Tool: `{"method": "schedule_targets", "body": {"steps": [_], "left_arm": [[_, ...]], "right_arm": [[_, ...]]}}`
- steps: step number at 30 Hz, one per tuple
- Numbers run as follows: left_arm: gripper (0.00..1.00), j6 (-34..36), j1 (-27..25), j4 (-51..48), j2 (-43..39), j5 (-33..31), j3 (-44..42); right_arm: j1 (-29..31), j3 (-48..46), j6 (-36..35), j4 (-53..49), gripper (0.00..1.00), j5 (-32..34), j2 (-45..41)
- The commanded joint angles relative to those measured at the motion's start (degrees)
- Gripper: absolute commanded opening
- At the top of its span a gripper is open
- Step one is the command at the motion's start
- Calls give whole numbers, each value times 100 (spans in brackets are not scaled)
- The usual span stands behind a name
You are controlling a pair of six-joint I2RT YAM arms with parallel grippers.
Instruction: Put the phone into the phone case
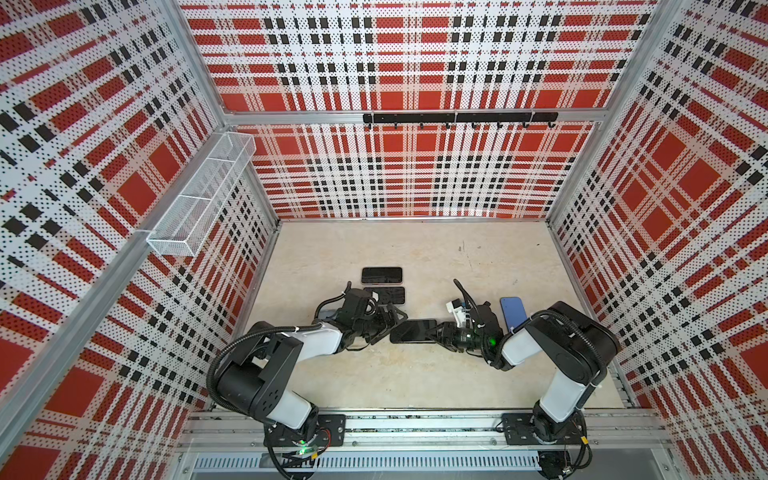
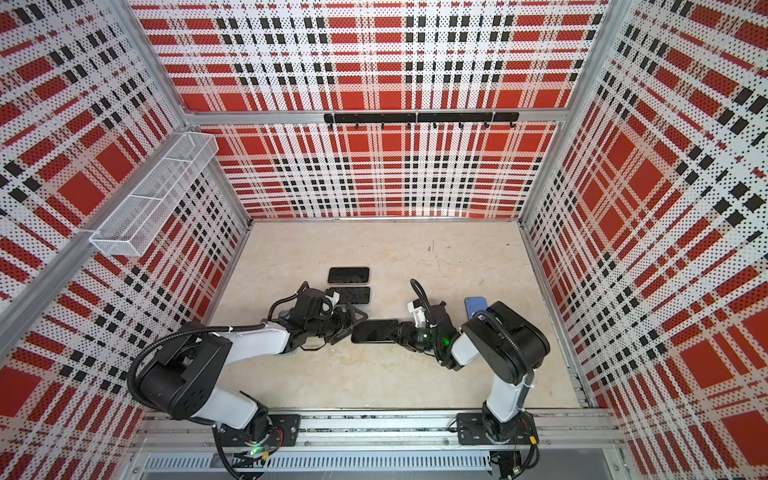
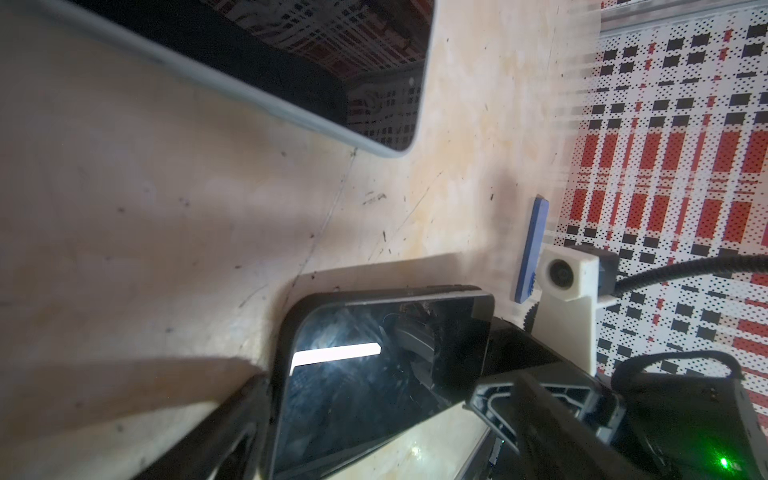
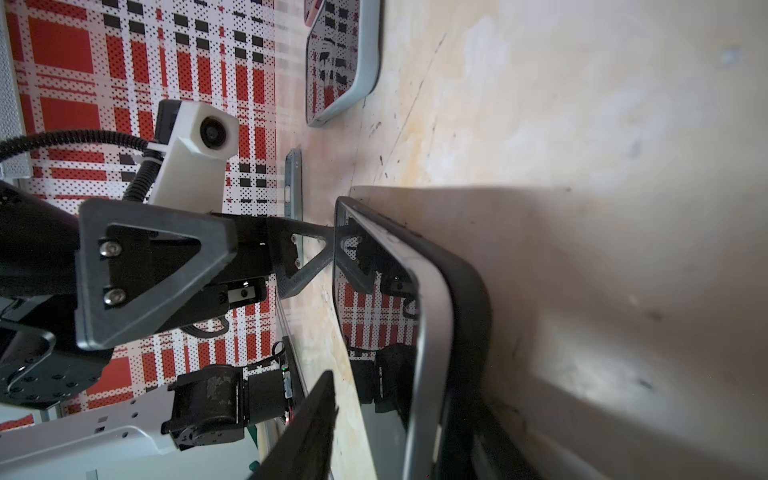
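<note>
The grey end of the phone sticks up out of the phone case, so I need to lift both between my grippers and pinch that grey end's far corner [image 4: 442,280] with my right gripper.
The phone [image 1: 415,330] has a dark screen and lies at the middle of the table between both grippers. In the right wrist view its grey side [image 4: 432,332] stands a little proud of the black phone case [image 4: 469,307] under it. My left gripper [image 1: 390,328] is open around the phone's left end, with one finger [image 3: 232,419] against the case's edge. My right gripper [image 1: 436,331] is at the right end. Its upper finger [image 4: 311,424] hangs above the screen with a visible gap, and the other finger is hidden beneath the case.
Two more dark-screened phones [image 1: 381,275] [image 1: 384,296] lie just behind the left gripper. A flat blue thing [image 1: 512,311] lies behind the right arm. A white mesh basket [image 1: 199,195] hangs on the left wall and a black hook rail [image 1: 457,118] on the back wall.
</note>
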Motion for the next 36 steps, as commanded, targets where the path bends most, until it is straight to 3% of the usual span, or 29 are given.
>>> {"method": "schedule_targets", "body": {"steps": [1, 14, 17, 19, 25, 28, 36], "left_arm": [[92, 28, 48, -328, 146, -36, -89], [92, 54, 97, -325, 179, 9, 61], [92, 59, 120, -324, 171, 39, 116], [92, 80, 138, -328, 139, 56, 136], [93, 204, 178, -331, 49, 34, 160], [91, 195, 172, -324, 140, 27, 131], [87, 195, 177, -253, 148, 15, 16]], "right_arm": [[-32, -116, 13, 482, 40, 73, -146], [-33, -151, -60, 616, 4, -26, 34], [-36, -136, -144, 439, 2, 0, -37], [-40, -115, -227, 233, 3, 28, -159], [-37, 162, -819, -1001, 28, 223, -768], [-37, 439, -1075, -1476, 36, 322, -943], [-37, 1181, -1263, -1690, 38, 244, -624]]}}
